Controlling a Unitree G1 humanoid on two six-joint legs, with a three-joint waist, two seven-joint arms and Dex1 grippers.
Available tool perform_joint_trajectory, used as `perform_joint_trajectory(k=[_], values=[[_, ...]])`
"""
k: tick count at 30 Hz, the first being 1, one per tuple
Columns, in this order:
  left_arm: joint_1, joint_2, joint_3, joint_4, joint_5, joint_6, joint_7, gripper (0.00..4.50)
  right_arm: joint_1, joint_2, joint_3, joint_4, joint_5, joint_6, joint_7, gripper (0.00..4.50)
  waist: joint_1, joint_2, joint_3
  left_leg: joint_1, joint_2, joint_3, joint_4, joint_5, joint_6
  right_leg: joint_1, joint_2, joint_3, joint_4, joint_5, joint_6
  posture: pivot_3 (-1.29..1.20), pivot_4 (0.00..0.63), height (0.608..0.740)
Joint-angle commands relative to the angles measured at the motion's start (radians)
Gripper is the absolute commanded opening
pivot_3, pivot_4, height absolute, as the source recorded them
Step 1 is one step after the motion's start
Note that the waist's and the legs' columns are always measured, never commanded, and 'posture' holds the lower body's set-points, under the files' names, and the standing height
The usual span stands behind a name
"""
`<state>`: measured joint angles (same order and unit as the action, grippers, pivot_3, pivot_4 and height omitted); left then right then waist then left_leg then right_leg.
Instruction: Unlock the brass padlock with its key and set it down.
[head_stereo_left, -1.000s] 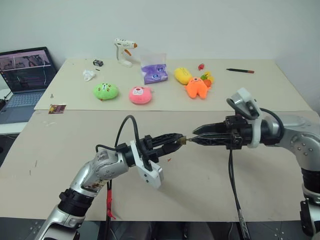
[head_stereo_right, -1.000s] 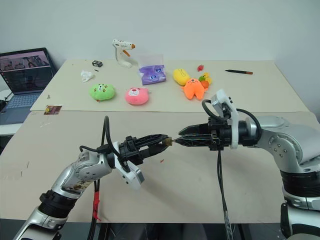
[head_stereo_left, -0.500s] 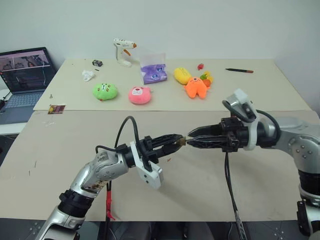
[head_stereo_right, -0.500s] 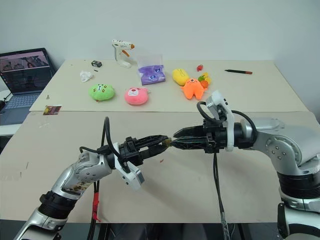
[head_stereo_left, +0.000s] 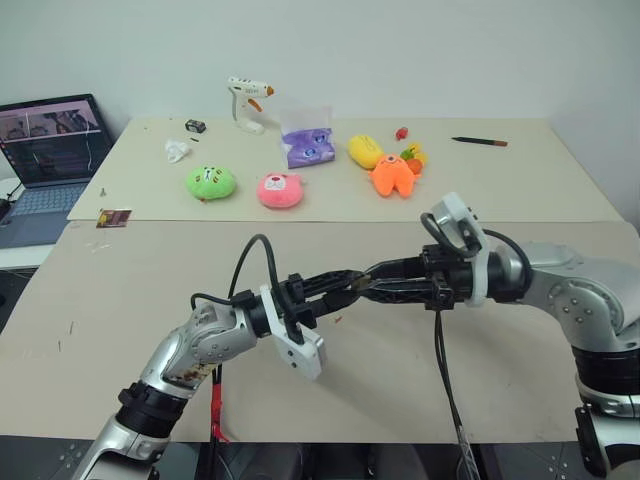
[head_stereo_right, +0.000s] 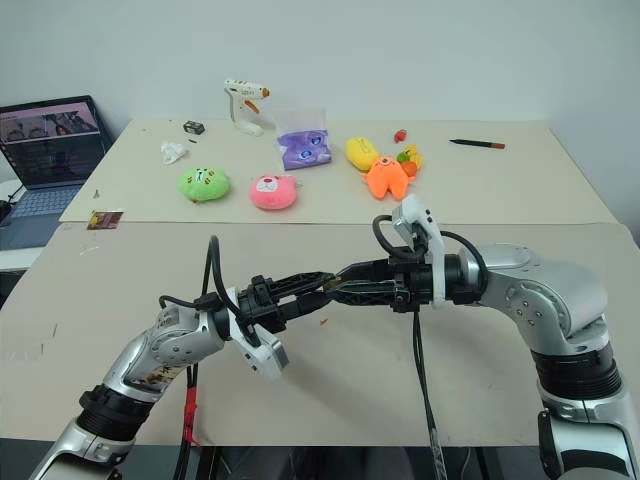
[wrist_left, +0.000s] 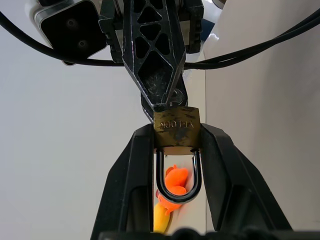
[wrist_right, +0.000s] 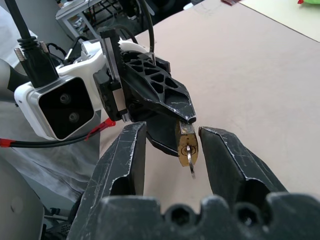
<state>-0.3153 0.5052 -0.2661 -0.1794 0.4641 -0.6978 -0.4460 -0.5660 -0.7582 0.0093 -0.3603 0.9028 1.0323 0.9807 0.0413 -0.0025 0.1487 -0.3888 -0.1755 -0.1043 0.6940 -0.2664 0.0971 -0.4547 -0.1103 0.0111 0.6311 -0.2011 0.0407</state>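
Note:
The shackle points back between the left gripper's fingers, so the robot's right gripper will take the padlock's body (wrist_left: 176, 131) before the left gripper opens and turns to the shackle.
The brass padlock (wrist_left: 176, 131) is held in mid-air over the near table, with my left gripper (head_stereo_left: 350, 283) shut on its body and its silver shackle pointing back between the fingers. The key (wrist_right: 192, 168) sticks out of the padlock's (wrist_right: 185, 142) keyhole end, with a small ring on it. My right gripper (head_stereo_left: 372, 286) faces the left one tip to tip. It is open, and its two fingers (wrist_right: 131, 150) stand either side of the key and the padlock's end without closing on them.
A small red scrap (head_stereo_left: 338, 320) lies on the table under the grippers. On the far table sit plush toys (head_stereo_left: 211, 182), a purple bag (head_stereo_left: 307, 146), a glue gun (head_stereo_left: 246, 102) and a pen (head_stereo_left: 480, 141). A laptop (head_stereo_left: 52, 150) stands at the far left.
My right gripper has moved left toward the left gripper, and its fingertips now straddle the key end of the padlock. The left gripper and padlock stayed in place.

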Motion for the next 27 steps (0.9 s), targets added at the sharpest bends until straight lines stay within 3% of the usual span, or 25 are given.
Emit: perform_joint_trajectory(k=[1,7,19,21,27], values=[[-0.003,0.001,0.005,-0.039,-0.028,0.003,0.004,0.82,0.003,0.005,-0.008,-0.007,-0.008,-0.030,0.007,1.92,0.000,0.000,0.000,0.000,0.000,0.000,0.000,0.000,0.000,0.000,0.000,0.000,0.000,0.000,0.000,0.00,0.150,0.740],[-0.002,0.000,0.004,-0.042,-0.029,0.008,0.004,0.82,0.009,0.013,-0.005,-0.004,-0.021,-0.032,0.007,0.14,0.000,0.000,0.000,0.000,0.000,0.000,0.000,0.000,0.000,0.000,0.000,0.000,0.000,0.000,0.000,0.00,0.150,0.740],[0.006,-0.005,0.006,-0.037,-0.051,0.032,0.001,0.82,0.007,0.039,-0.006,-0.010,-0.028,-0.031,-0.005,0.11,-0.001,0.000,0.000,0.000,0.000,0.000,0.000,0.000,0.000,0.000,0.000,0.000,0.000,0.000,0.000,0.00,0.150,0.740],[0.010,-0.005,0.005,-0.037,-0.068,0.036,-0.003,1.84,0.008,0.038,-0.006,-0.011,-0.032,-0.032,-0.005,0.11,-0.001,0.000,0.000,0.000,0.000,0.000,0.000,0.000,0.000,0.000,0.000,0.000,0.000,0.000,0.000,0.00,0.150,0.740],[0.014,-0.006,0.002,-0.038,-0.106,0.047,-0.016,3.84,0.006,0.039,-0.007,-0.009,-0.033,-0.031,-0.006,0.11,-0.001,0.000,0.000,0.000,0.000,0.000,0.000,0.000,0.000,0.000,0.000,0.000,0.000,0.000,0.000,0.00,0.150,0.740]])
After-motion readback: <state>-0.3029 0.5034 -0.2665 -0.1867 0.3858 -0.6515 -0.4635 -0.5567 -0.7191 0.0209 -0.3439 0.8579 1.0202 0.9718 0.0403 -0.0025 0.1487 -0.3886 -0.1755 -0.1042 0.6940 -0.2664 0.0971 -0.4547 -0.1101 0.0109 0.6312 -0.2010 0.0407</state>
